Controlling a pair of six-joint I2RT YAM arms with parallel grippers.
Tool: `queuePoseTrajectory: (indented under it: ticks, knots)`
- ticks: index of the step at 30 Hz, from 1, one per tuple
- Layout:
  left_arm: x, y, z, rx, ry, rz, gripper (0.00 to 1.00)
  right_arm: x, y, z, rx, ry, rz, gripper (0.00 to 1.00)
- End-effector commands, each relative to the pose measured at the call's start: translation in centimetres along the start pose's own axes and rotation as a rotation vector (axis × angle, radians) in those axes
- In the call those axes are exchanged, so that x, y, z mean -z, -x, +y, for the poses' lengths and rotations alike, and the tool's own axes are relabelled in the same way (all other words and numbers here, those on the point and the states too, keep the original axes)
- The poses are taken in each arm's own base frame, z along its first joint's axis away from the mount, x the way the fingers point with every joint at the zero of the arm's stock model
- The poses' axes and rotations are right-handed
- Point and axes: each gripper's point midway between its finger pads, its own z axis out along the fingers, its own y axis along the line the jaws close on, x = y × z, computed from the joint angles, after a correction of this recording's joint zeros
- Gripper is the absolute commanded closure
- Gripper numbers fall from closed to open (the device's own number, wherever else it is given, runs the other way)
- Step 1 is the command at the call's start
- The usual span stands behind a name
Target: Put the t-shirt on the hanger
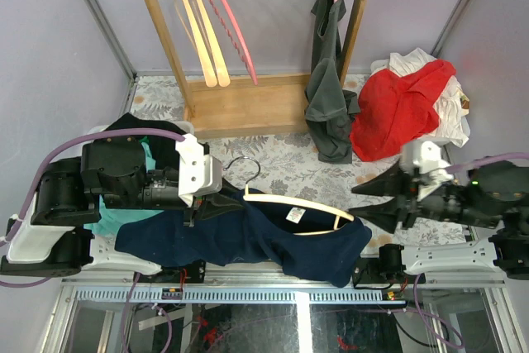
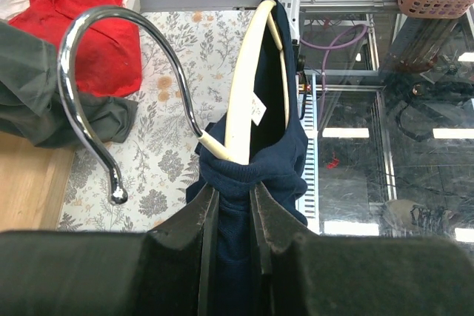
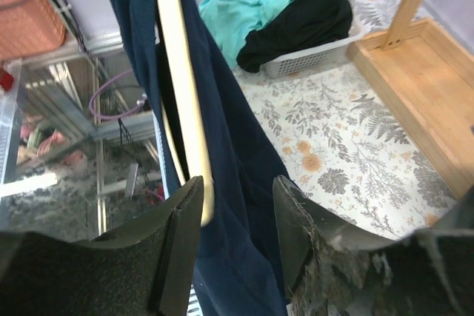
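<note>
The navy t-shirt covers just the tip of the cream hanger, so the robot's right gripper should take the t-shirt's collar (image 1: 357,225) there and pull it toward the hanger's hook.
The navy t-shirt (image 1: 314,255) is draped over the cream hanger (image 1: 297,203), held above the table's near edge; the metal hook (image 1: 240,168) points to the back. My left gripper (image 1: 207,202) is shut on bunched shirt fabric at the hanger's hook end; in the left wrist view (image 2: 233,199) the navy cloth (image 2: 285,160) fills the gap between the jaws, with the hanger (image 2: 248,72) and hook (image 2: 96,49) just beyond. My right gripper (image 1: 355,202) is open at the other end; in its wrist view (image 3: 237,192) the hanger tip (image 3: 181,86) and shirt (image 3: 229,131) lie between the jaws.
A wooden rack (image 1: 248,101) at the back holds light-wood hangers (image 1: 202,39), a pink hanger (image 1: 235,26) and a grey-green top (image 1: 331,97). A red garment (image 1: 397,109) lies back right. A white basket (image 3: 315,57) with teal and black clothes stands at the left.
</note>
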Motion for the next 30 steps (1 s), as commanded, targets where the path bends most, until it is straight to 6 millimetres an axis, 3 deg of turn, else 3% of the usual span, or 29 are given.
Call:
queuePoseTrajectory:
  ticks: [1,5,10,20,26,30]
  knots:
    - [1.5,3.1,0.3,-0.012,0.022,-0.135,1.0,3.5,1.1,-1.5,-0.07,-0.069,-0.087,0.51]
    - [1.9,3.1,0.4,-0.011,0.032,-0.137,1.0,3.7,-0.7,-0.5,-0.095,-0.012,-0.059,0.47]
    - [2.3,3.4,0.5,-0.015,0.039,-0.151,1.0,2.1,-3.6,0.0,-0.1,0.003,0.034,0.47]
    - [2.4,3.3,0.6,-0.011,0.045,-0.145,1.0,1.2,-4.9,1.2,-0.104,0.064,0.058,0.48]
    - [2.4,3.4,0.5,-0.012,0.041,-0.148,1.0,0.9,-4.7,1.2,-0.101,0.061,0.054,0.69]
    - [2.4,3.2,0.4,-0.008,0.039,-0.146,1.0,1.4,-4.1,0.9,-0.1,0.05,0.034,0.77]
